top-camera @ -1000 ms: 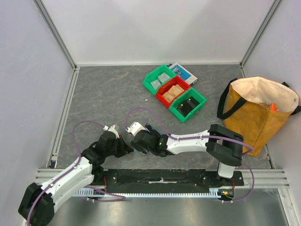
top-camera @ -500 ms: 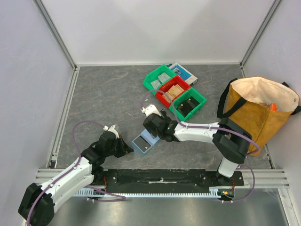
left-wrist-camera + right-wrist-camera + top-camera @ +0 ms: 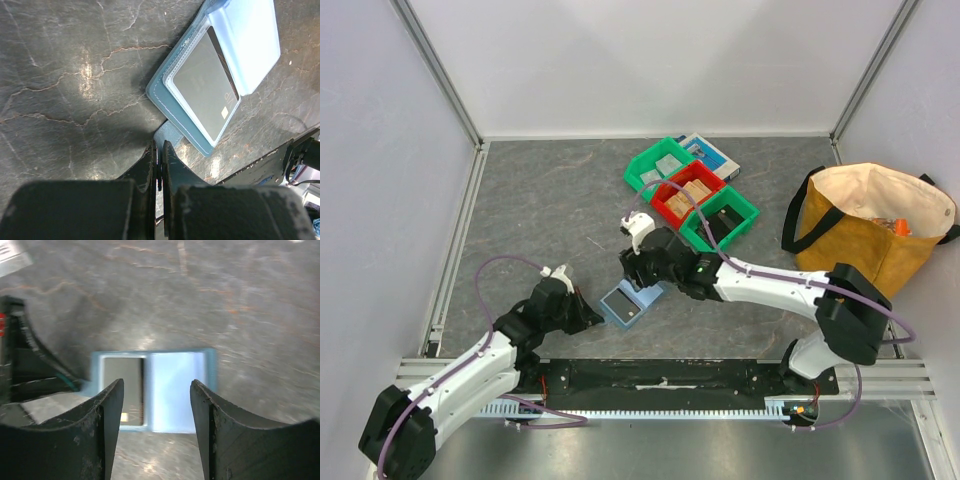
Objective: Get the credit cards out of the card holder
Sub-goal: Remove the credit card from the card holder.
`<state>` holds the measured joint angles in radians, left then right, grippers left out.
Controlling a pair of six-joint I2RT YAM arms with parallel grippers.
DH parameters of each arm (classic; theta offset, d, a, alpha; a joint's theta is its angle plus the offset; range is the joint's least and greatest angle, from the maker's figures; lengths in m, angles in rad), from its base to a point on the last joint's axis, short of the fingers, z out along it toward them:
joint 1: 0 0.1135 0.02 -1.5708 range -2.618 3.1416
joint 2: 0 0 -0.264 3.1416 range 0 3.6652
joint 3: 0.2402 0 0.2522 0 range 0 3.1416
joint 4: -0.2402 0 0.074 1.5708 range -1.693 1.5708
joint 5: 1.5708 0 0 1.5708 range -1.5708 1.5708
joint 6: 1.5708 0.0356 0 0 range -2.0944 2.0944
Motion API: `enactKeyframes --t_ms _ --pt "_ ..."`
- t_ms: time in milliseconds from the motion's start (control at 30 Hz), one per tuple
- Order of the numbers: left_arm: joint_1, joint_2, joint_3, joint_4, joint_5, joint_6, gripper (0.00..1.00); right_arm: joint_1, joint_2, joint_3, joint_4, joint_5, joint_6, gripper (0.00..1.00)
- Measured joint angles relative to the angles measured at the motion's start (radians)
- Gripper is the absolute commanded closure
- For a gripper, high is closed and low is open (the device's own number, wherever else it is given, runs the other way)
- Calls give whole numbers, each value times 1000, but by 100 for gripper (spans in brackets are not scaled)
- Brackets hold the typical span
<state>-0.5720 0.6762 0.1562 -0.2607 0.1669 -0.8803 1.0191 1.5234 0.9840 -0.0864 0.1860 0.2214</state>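
My left gripper will take hold of the card holder's edge [image 3: 178,117] beside the pocket while my right gripper works the card out, because my left gripper has only the small tab.
The card holder [image 3: 625,303] lies open on the dark mat, slate-blue with a pale inner flap. A dark grey credit card [image 3: 202,85] sits under its clear pocket window. My left gripper [image 3: 159,147] is shut on a small tab at the holder's near corner; in the top view it [image 3: 588,318] is at the holder's left side. My right gripper [image 3: 642,283] hovers over the holder's far edge. In the right wrist view it [image 3: 156,390] is open, with the holder [image 3: 175,390] and the card [image 3: 124,387] showing between its fingers but not touched.
Behind the holder stand a green bin [image 3: 660,168], a red bin [image 3: 688,195] and a second green bin [image 3: 720,220], with a blue-and-white flat box [image 3: 713,155] at the back. A tan tote bag [image 3: 870,240] stands at the right. White walls enclose the mat.
My right gripper has drawn away from the left gripper toward the back, leaving the holder lying open, and its fingers have narrowed somewhat. The left gripper has held still.
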Motion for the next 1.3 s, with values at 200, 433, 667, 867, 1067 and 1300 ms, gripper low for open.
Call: enactKeyframes --t_ms 200,433,667,867,1067,1300 --pt "0 5 14 -14 -6 7 98 -2 130 0 110 -225 48 44" --pt "0 6 19 -32 -20 8 98 -52 193 -82 162 -346 152 47" --pt "0 69 71 -45 -65 29 93 -69 161 -207 265 -364 290 57" --pt "0 86 134 -54 -101 51 72 -69 104 -293 317 -370 389 59" --pt "0 19 227 -114 -149 76 62 -68 47 -293 310 -354 403 60" --pt "0 -19 283 -120 -164 83 63 -89 36 -230 302 -346 387 64"
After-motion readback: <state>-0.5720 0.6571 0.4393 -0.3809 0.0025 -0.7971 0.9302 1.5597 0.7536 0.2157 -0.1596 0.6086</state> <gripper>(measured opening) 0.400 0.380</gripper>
